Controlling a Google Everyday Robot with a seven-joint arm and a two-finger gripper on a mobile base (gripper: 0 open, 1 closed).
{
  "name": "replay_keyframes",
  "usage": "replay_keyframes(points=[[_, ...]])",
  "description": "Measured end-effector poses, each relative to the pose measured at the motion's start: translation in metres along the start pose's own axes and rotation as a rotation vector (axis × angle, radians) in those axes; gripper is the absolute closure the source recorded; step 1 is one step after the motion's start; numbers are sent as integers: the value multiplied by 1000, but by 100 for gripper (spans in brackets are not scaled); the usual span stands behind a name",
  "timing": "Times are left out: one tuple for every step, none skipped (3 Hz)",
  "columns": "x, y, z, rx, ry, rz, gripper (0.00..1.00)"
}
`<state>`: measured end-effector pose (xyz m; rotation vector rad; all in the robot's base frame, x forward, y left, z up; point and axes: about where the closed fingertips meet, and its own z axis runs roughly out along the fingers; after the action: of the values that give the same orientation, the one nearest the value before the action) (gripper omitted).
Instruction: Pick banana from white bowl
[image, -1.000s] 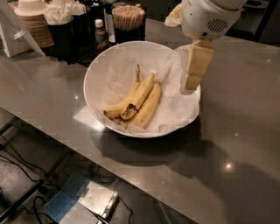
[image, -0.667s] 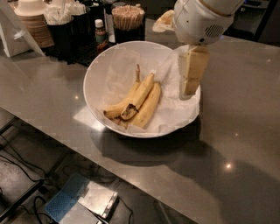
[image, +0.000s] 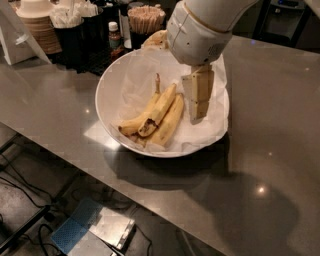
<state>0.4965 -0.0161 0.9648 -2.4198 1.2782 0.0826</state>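
The robot's gripper needs to next go to the middle of the central banana (image: 159, 109) in the white bowl, between the other bananas, and close there.
A large white bowl (image: 112, 80) lined with crumpled white paper sits on the grey counter. Inside it lies a small bunch of yellow bananas (image: 159, 116) with brown spots, stems pointing to the back. My gripper (image: 198, 114) hangs from the white arm at the top and points down into the bowl, just right of the bananas and close to them. Its pale fingers (image: 201, 92) hold nothing.
At the back left stand black condiment holders (image: 82, 37), a stack of paper bowls (image: 35, 22), a small bottle (image: 115, 34) and a cup of wooden stirrers (image: 146, 17). The counter's front edge runs diagonally below the bowl, with the floor and cables beyond.
My arm and gripper have moved left across the bowl, from over its right rim to just beside the bananas. The bananas and bowl have not moved.
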Motion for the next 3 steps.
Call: replay_keyframes(points=[[-11,-16,23,-7,-35,-25,0],[-7,-22,52,-31,-66,-7,0],[6,-15,80,-69,-92,38,0]])
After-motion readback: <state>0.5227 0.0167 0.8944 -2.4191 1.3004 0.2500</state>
